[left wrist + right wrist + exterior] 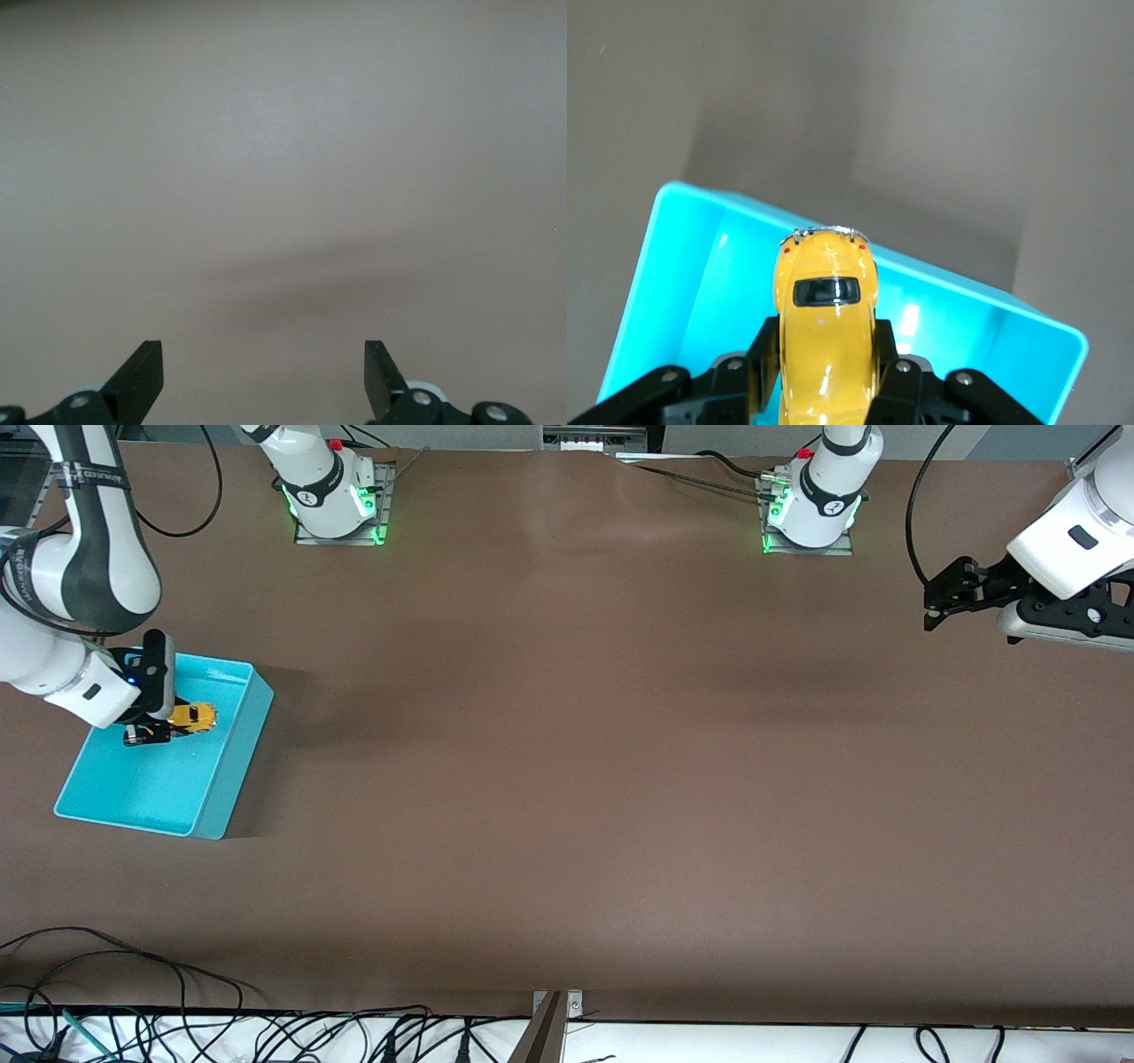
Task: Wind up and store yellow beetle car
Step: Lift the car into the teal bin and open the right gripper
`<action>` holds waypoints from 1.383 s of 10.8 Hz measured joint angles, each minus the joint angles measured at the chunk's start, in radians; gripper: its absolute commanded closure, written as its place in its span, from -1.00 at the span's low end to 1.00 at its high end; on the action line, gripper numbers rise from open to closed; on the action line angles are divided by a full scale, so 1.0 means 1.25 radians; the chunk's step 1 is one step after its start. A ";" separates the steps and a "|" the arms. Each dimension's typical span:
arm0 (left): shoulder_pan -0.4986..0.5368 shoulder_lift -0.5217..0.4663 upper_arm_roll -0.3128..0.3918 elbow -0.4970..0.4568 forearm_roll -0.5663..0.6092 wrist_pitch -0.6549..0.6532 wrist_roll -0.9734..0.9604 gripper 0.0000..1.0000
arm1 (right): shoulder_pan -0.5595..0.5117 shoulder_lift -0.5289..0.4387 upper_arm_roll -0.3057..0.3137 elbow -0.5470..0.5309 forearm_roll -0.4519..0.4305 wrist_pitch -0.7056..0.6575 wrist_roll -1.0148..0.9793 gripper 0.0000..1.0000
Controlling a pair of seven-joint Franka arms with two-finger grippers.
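My right gripper will set the yellow beetle car down and let go of it on the turquoise bin's bottom near the side (192, 702) closest to my base.
The yellow beetle car (193, 716) is small and rounded with dark windows. My right gripper (168, 728) is shut on the car and holds it over the inside of the turquoise bin (232, 766). In the right wrist view the car (826, 328) sits between the black fingers (764, 354), with the inside of the bin (664, 266) below it. My left gripper (939, 607) is open and empty, up over bare table at the left arm's end. The left wrist view shows its two fingertips (142, 372) wide apart over the brown tabletop.
The turquoise bin stands at the right arm's end of the brown table (576, 735). Cables (133, 974) lie along the table's edge nearest the front camera. The two arm bases (337, 496) stand at the table's edge farthest from that camera.
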 measured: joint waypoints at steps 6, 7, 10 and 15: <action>0.000 0.000 -0.001 0.000 0.000 0.000 0.000 -1.00 | -0.095 0.030 0.001 -0.064 0.000 0.050 -0.303 1.00; 0.000 0.000 0.000 0.000 0.000 0.000 0.000 -1.00 | -0.109 0.031 0.001 -0.079 0.000 0.066 -0.340 1.00; 0.000 0.000 0.000 0.000 0.000 0.000 0.000 -1.00 | -0.152 0.045 0.001 -0.127 0.000 0.143 -0.441 1.00; 0.000 0.000 0.000 0.000 0.000 -0.002 0.000 -1.00 | -0.190 0.094 0.002 -0.165 0.000 0.226 -0.500 1.00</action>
